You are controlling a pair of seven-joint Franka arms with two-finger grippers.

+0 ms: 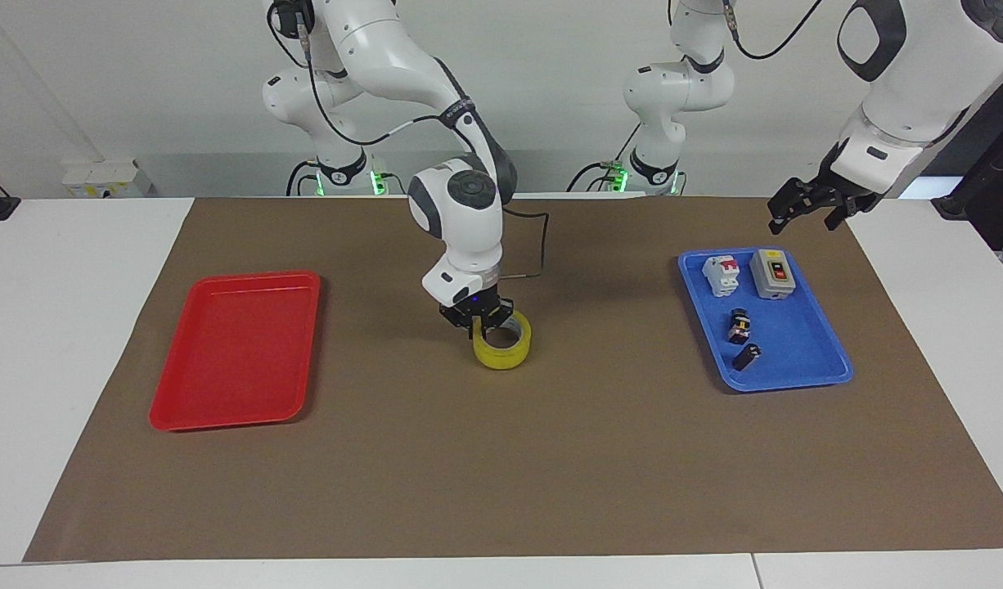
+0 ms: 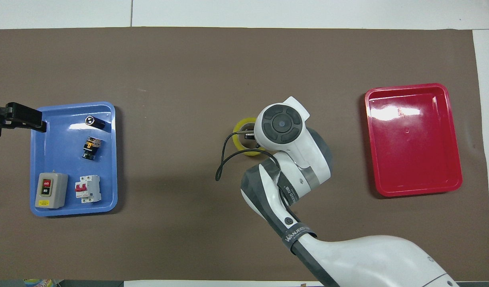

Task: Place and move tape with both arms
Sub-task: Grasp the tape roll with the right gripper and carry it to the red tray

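My right gripper is to set the yellow tape roll down near the middle of the empty red tray [image 2: 413, 146].
The yellow tape roll [image 1: 502, 355] sits at the middle of the brown mat, hole up. My right gripper [image 1: 482, 321] is down on the part of its rim nearest the red tray. One finger is inside the hole and one outside, shut on the roll's wall. In the overhead view the right arm's wrist covers only the right side of the roll [image 2: 244, 121], and only a fingertip of the right gripper [image 2: 248, 134] shows. My left gripper [image 1: 806, 209] hangs open and empty in the air over the mat's edge, beside the blue tray's corner. It also shows in the overhead view [image 2: 24, 118].
A blue tray [image 1: 796, 381] at the left arm's end holds a grey switch box [image 1: 773, 274], a white breaker [image 1: 721, 275] and two small dark parts. An empty red tray [image 1: 231, 352] lies at the right arm's end.
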